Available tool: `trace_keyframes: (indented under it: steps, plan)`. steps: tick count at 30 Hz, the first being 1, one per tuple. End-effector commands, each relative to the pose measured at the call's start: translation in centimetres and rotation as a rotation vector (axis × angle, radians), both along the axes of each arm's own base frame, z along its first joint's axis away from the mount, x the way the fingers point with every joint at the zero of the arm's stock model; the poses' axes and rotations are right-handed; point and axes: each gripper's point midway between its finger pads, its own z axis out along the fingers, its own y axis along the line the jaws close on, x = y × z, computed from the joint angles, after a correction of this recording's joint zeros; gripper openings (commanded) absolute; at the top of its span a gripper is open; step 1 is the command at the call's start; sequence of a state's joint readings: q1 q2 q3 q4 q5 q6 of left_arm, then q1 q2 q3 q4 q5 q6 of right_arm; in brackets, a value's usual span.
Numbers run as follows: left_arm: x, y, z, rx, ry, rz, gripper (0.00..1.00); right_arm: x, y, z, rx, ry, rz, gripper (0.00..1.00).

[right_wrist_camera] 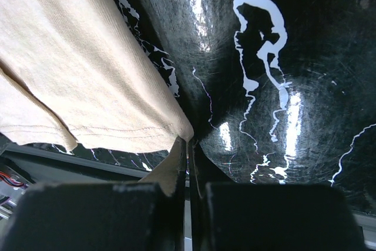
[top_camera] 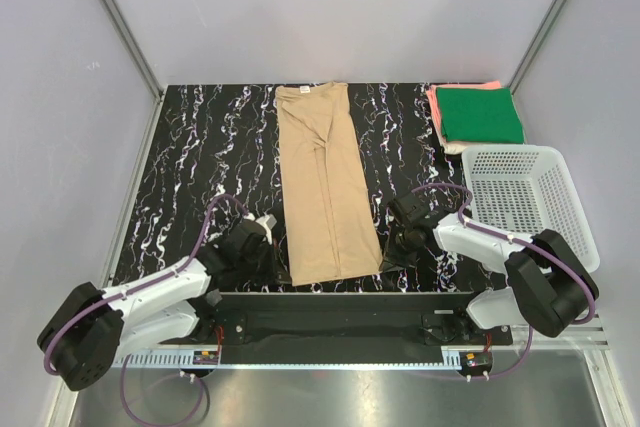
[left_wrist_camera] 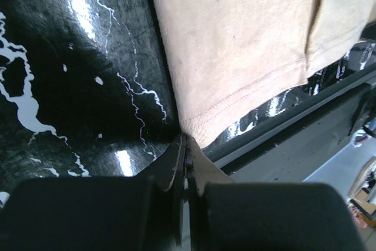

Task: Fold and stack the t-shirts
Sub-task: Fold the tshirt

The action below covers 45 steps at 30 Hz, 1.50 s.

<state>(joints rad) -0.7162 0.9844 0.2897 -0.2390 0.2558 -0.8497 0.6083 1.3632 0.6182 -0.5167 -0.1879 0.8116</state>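
I should open my left gripper and pinch the cloth further in before folding [left_wrist_camera: 191,120], as the tan t-shirt's near hem corner lies flat at that gripper's shut fingers.
The tan t-shirt [top_camera: 325,187] lies on the black marble table as a long, narrow folded strip running from far to near. My left gripper [top_camera: 280,265] is at its near left corner; in the left wrist view the jaws [left_wrist_camera: 187,142] are shut with the hem corner of the tan shirt [left_wrist_camera: 235,45] at their tip. My right gripper [top_camera: 386,255] is at the near right corner, shut [right_wrist_camera: 189,145] on the hem corner of the tan shirt [right_wrist_camera: 76,69]. A folded dark green t-shirt [top_camera: 482,115] lies on a coral-pink one [top_camera: 436,107] at the far right.
A white mesh basket [top_camera: 510,151] stands at the right, just in front of the folded stack. The table's near edge and a metal rail [left_wrist_camera: 305,121] run close behind both grippers. Grey walls enclose the table.
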Motion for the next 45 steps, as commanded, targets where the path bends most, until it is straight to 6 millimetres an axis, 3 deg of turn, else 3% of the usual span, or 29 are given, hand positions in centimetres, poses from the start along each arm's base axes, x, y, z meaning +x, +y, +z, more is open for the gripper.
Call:
trace_keyframes:
  steps: [1, 2, 7, 11, 25, 30, 36, 45]
  plan:
    - [1.0, -1.3, 2.4, -0.079, -0.068, 0.004, 0.11, 0.9, -0.2, 0.2, -0.012, -0.036, -0.019, 0.0]
    - [1.3, -1.0, 2.5, -0.072, -0.076, 0.028, 0.2, 0.9, -0.2, 0.1, -0.016, -0.037, -0.02, 0.0]
    - [1.8, -0.5, 4.1, -0.099, -0.129, 0.089, 0.34, 0.6, -0.3, -0.3, -0.013, -0.029, -0.021, 0.0]
    - [1.9, -0.1, 4.0, -0.098, -0.145, 0.113, 0.36, 0.8, -0.3, 0.0, -0.009, -0.042, -0.027, 0.0]
    - [1.4, -0.1, 0.6, -0.06, -0.072, 0.13, 0.38, 1.2, 0.2, 0.4, 0.015, -0.06, -0.036, 0.0]
    - [0.9, 0.1, -0.2, -0.043, -0.049, 0.133, 0.31, 1.2, 0.2, 0.4, 0.02, -0.057, -0.042, 0.0]
    - [0.7, 0.4, -1.1, -0.001, -0.03, 0.136, 0.29, 1.6, 0.8, 1.1, 0.046, -0.07, -0.063, 0.0]
    - [0.8, 0.8, -0.2, 0.023, -0.042, 0.161, 0.0, 1.0, 0.4, 0.8, 0.042, -0.06, -0.071, 0.0]
